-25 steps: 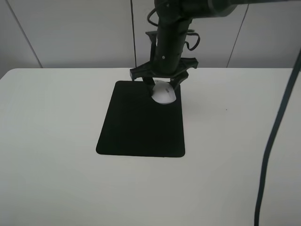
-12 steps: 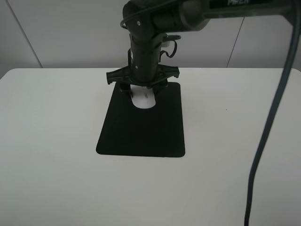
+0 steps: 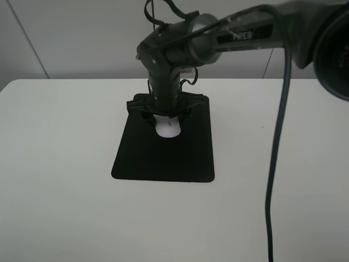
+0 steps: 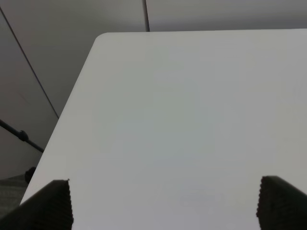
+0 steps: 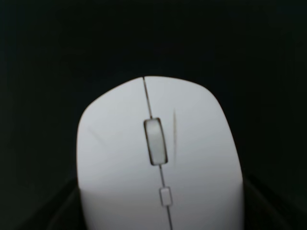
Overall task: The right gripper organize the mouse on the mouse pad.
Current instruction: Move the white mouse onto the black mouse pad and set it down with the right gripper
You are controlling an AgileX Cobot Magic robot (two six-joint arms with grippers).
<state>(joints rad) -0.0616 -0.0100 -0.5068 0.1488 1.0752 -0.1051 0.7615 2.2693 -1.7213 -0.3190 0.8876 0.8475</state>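
Note:
Next, I let go of the white mouse with my right gripper, flat on the middle of the black mouse pad (image 3: pixel 170 132).
The white mouse (image 3: pixel 168 130) is over the upper middle of the black mouse pad (image 3: pixel 163 161), low on or just above it. My right gripper (image 3: pixel 166 119) comes down from above and is shut on the mouse, one finger on each side. In the right wrist view the mouse (image 5: pixel 158 158) fills the frame with its grey scroll wheel up, the black mouse pad (image 5: pixel 57 48) behind it, and the dark fingers (image 5: pixel 261 203) barely show at its sides. My left gripper (image 4: pixel 163 206) is open and empty over the bare white table (image 4: pixel 182 105).
The white table (image 3: pixel 60 164) lies all around the pad. A black cable (image 3: pixel 275 164) hangs down on the right of the exterior view. The table's corner and edge (image 4: pixel 96 43) show in the left wrist view, with a grey wall beyond.
My right gripper has carried the mouse leftward from the pad's upper right to its upper middle, and has come down lower over the pad.

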